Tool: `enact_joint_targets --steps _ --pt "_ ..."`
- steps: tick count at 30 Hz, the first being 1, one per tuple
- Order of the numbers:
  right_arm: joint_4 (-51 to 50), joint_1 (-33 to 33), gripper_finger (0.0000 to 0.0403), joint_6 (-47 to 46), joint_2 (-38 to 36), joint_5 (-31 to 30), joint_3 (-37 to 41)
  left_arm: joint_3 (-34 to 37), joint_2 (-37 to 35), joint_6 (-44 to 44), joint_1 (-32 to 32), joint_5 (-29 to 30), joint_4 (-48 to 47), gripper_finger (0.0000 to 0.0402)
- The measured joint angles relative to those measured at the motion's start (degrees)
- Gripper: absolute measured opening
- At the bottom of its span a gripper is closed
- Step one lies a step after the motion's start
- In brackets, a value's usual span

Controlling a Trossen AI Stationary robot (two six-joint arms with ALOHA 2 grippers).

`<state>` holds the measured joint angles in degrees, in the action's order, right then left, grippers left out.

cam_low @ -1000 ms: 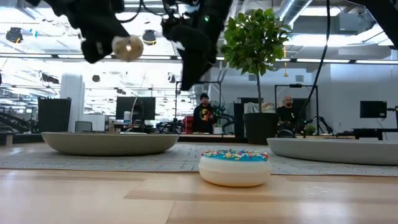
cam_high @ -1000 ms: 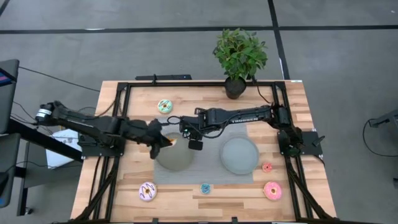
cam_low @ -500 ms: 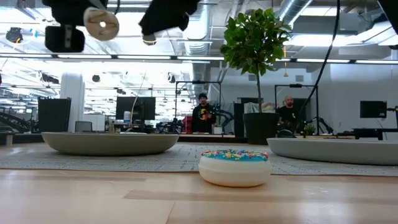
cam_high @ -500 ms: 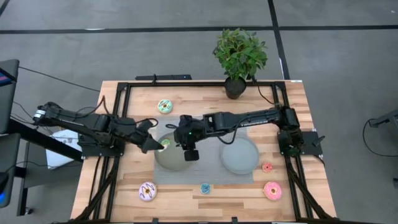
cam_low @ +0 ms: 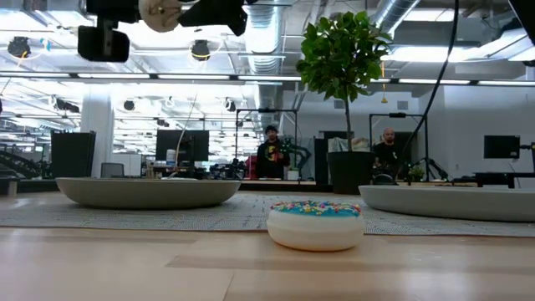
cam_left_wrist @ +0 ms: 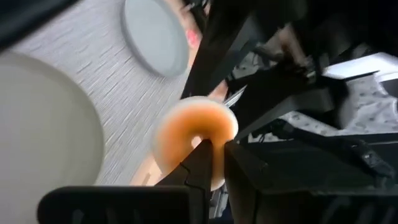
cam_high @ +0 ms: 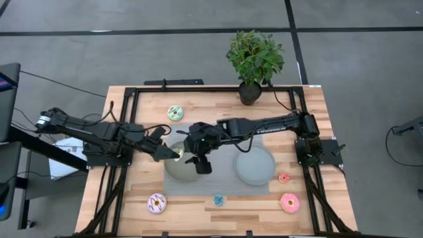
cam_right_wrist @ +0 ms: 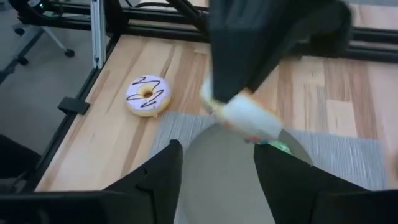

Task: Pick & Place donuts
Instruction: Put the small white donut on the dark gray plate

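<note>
My right gripper's open fingers are short of the white donut standing on edge in my left gripper, so my right gripper needs to move in and take the donut's free edge (cam_right_wrist: 264, 127).
A toy donut with white icing (cam_left_wrist: 186, 127) is up in the air over the left grey plate (cam_high: 182, 168), held by my left gripper (cam_high: 173, 153), which is shut on it. My right gripper (cam_right_wrist: 216, 149) is open and hovers just right of it, over the same plate, touching nothing. The held donut also shows at the top of the low view (cam_low: 160, 12). Flat on the wood lie a green donut (cam_high: 175, 112), a purple-white one (cam_high: 156, 203), a blue one (cam_high: 218, 199), a tiny red one (cam_high: 283, 177) and a pink one (cam_high: 289, 202). My left gripper holds the white donut by its ring (cam_left_wrist: 214, 140): one finger (cam_left_wrist: 199, 163) reaches to the hole and the other stands outside the rim. The fingers come level from the table's left. The donut is lifted clear above the plate and stands roughly on edge.
Two grey plates, left (cam_right_wrist: 230, 186) and right (cam_high: 254, 165), sit on a grey mat (cam_high: 218, 185). A potted plant (cam_high: 254, 59) stands at the far edge. Black frame rails run along both sides of the table. Something small and green (cam_right_wrist: 280, 147) shows on the left plate.
My left gripper has risen with the white donut, which climbs toward the top of the low view, and it has shifted slightly left, then back. My right arm has swung toward the table's left and near side and now hangs over the left plate beside the donut.
</note>
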<state>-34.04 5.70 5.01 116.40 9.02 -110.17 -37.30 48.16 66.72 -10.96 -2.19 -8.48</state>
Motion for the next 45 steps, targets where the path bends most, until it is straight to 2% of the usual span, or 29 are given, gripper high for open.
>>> enact_joint_targets --steps 7,22,27,39,45 --pt "-3.22 -1.66 0.0218 -1.1 0.04 -0.45 0.0 0.0 1.44 0.59 -0.26 -2.04 0.13 0.0028" --pt "0.26 0.29 0.0197 1.45 0.04 -1.96 0.0 0.0 1.25 0.39 -0.33 0.35 1.38 0.0028" --pt "0.47 0.18 0.0172 1.45 0.04 -2.14 0.0 0.0 1.49 0.02 -0.33 1.28 2.33 0.0028" --pt "-1.12 0.46 0.0076 1.01 0.09 -2.95 0.0 0.0 2.71 -0.47 -0.31 1.94 1.72 0.0028" --pt "-2.56 0.31 0.0052 -1.98 0.09 -2.94 -0.02 0.0 2.71 -2.25 -0.31 3.01 1.68 0.0028"
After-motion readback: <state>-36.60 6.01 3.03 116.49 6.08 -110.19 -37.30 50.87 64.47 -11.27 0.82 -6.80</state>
